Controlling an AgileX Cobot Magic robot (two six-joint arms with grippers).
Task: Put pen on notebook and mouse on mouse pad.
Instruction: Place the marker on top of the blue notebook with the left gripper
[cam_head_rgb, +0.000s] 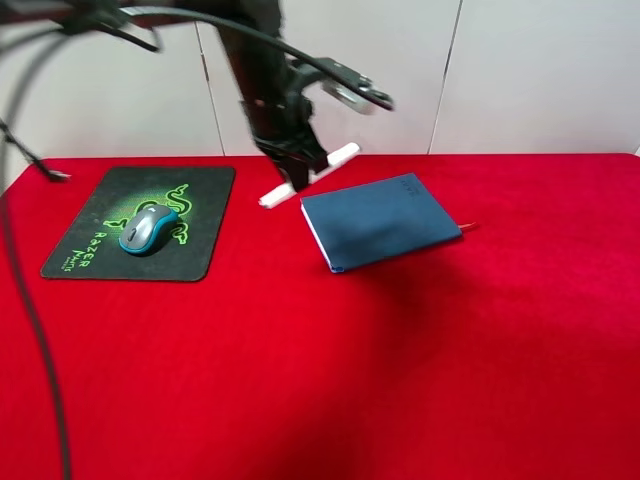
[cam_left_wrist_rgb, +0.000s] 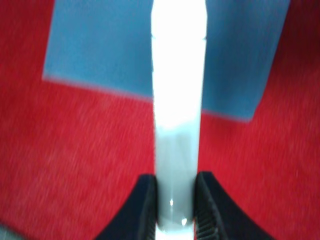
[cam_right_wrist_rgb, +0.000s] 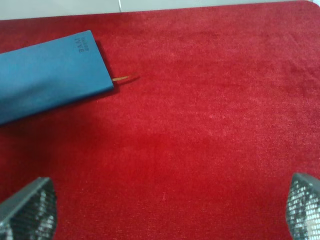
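Observation:
The white pen, now hanging tilted above the red cloth, will go down from my left gripper across the middle of the dark blue notebook's cover (cam_head_rgb: 367, 214).
The white pen (cam_head_rgb: 308, 175) hangs tilted above the red cloth, just left of the dark blue notebook (cam_head_rgb: 380, 221), with my left gripper (cam_head_rgb: 296, 166) shut on it. Close up, the pen (cam_left_wrist_rgb: 177, 100) runs between the black fingers (cam_left_wrist_rgb: 142, 207), and the notebook (cam_left_wrist_rgb: 100, 50) lies beyond it. The grey and teal mouse (cam_head_rgb: 148, 229) rests on the black Razer mouse pad (cam_head_rgb: 205, 195) at the left. My right gripper (cam_right_wrist_rgb: 170, 210) is open over bare cloth, with the notebook (cam_right_wrist_rgb: 50, 75) and its red ribbon (cam_right_wrist_rgb: 125, 78) off to one side; that gripper is outside the exterior view.
A red cloth (cam_head_rgb: 400, 360) covers the table. Black cables (cam_head_rgb: 30, 300) hang down along the left edge. A white wall (cam_head_rgb: 540, 70) stands behind the table's far edge.

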